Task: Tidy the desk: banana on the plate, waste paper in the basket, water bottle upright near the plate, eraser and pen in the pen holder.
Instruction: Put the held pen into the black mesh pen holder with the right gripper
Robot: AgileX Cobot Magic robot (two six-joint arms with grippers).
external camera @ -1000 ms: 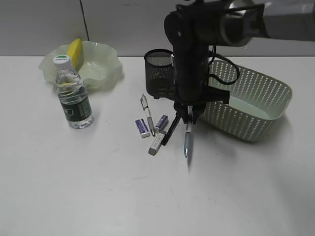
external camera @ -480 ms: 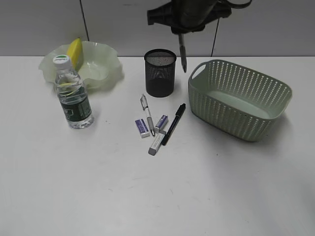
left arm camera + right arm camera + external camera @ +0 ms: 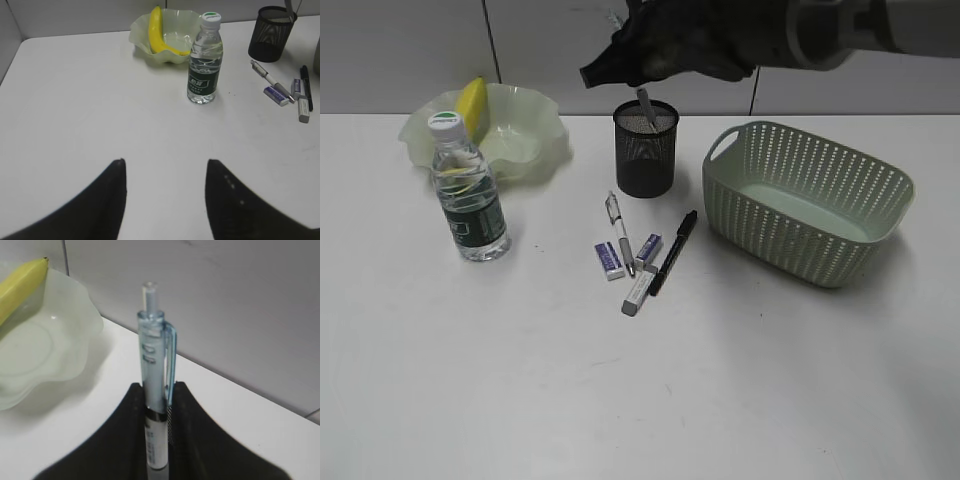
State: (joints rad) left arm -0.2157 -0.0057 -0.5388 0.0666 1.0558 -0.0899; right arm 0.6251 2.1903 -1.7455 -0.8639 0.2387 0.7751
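The robot's right hand should let go of the pale blue pen inside the black mesh pen holder [image 3: 646,136], next to the sage green basket.
My right gripper [image 3: 640,86] hangs over the black mesh pen holder [image 3: 645,165], shut on a pale blue pen [image 3: 154,365] whose lower end [image 3: 645,108] dips into the holder's mouth. A silver pen [image 3: 620,232], a black pen [image 3: 672,252] and three erasers [image 3: 609,260] lie on the desk [image 3: 520,380] in front of the holder. The banana [image 3: 472,100] lies in the green plate [image 3: 535,135], with the water bottle [image 3: 468,195] upright beside it. The left gripper [image 3: 166,162] is open over bare desk. No waste paper shows.
The sage green basket [image 3: 810,215] stands right of the pen holder, close to the black pen's tip. A grey wall runs along the desk's far edge behind plate and holder. The right arm stretches in from the upper right above the basket.
The right gripper rose from desk level beside the loose pens, carrying the blue pen, and shifted back and left to above the pen holder. The left gripper's opening has not changed.
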